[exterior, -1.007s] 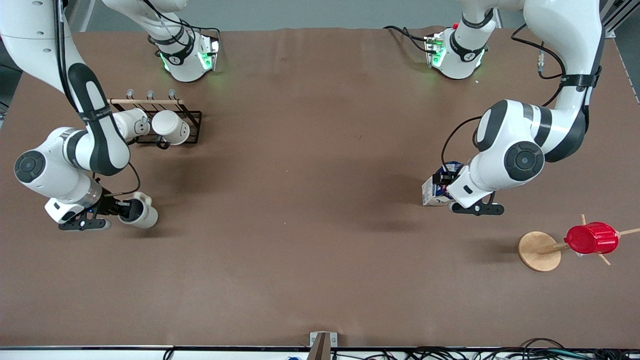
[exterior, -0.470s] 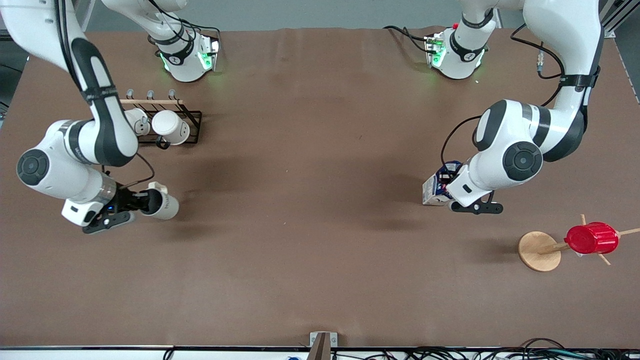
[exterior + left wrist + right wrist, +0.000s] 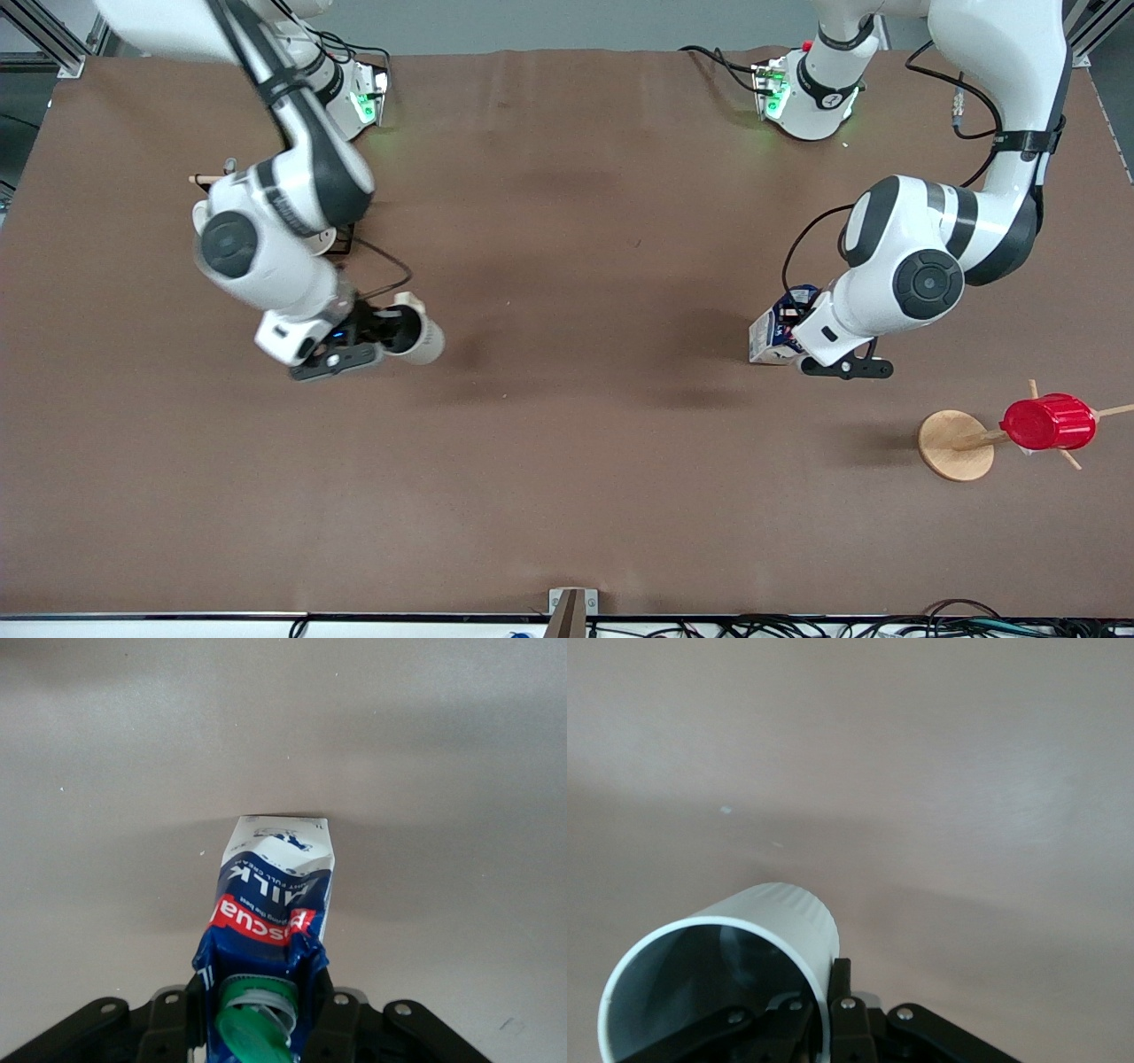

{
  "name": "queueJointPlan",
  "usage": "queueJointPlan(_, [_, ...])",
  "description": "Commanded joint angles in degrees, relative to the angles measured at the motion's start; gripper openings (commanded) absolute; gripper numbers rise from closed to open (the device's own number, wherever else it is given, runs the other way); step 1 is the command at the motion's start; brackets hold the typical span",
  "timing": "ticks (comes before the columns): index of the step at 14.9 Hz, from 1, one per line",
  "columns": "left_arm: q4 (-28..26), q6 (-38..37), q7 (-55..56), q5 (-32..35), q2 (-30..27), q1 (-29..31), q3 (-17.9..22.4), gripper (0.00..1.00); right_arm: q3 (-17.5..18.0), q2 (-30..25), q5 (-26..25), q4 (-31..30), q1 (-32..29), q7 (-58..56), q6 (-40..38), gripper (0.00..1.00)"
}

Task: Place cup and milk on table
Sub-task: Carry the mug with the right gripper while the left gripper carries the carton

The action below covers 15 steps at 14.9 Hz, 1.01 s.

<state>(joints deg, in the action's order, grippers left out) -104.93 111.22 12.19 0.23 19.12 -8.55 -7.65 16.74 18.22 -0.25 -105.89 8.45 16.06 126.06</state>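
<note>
My right gripper is going to set the cream cup free on the brown table (image 3: 554, 355) between the mug rack and the milk.
My right gripper (image 3: 383, 330) is shut on the rim of the cream cup (image 3: 418, 335), one finger inside and one outside, and holds it tilted on its side over the brown table (image 3: 567, 461). In the right wrist view the cup (image 3: 780, 930) shows its grey inside. My left gripper (image 3: 788, 330) is shut on the top of the blue and white milk carton (image 3: 769, 335), which leans tilted at the table toward the left arm's end. In the left wrist view the milk (image 3: 275, 904) shows its green cap (image 3: 257, 1028) between the black fingers (image 3: 341, 1019).
A black mug rack (image 3: 341, 235) stands under my right arm, mostly hidden by it. A wooden cup tree (image 3: 955, 445) with a red ribbed cup (image 3: 1049, 422) stands toward the left arm's end, nearer the front camera than the milk.
My right arm has swung toward the table's middle with the cup, away from the table's end. My left arm and the milk have hardly moved.
</note>
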Motion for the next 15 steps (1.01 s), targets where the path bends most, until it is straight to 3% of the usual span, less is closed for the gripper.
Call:
queueJointPlan(1, [-0.19,0.31,0.20,0.74,-1.63,0.38,-0.34,0.43,0.57,6.02,-5.01,6.37,5.24,15.62,-0.20,0.00])
queueJointPlan(3, [2.52,0.31,0.29,0.56,-1.10,0.38,-0.34,0.43,1.63,10.32,-6.60,10.07,8.05,24.15,-0.03,0.00])
queueJointPlan(7, [7.71,0.31,0.12,0.21,-0.05,0.20,-0.34,0.24,2.68,17.81,-14.42,14.56,12.28,33.68,2.07,0.00])
queueJointPlan(11, [15.26,-0.30,1.16,0.21,3.55,-1.99,-0.61,0.16,3.04,20.01,-17.58,14.22,14.13,34.12,7.71,0.00])
queueJointPlan(15, [17.56,-0.39,7.04,0.30,6.27,-7.34,-0.61,0.15,3.04,20.80,-18.29,13.86,14.92,35.08,7.71,0.02])
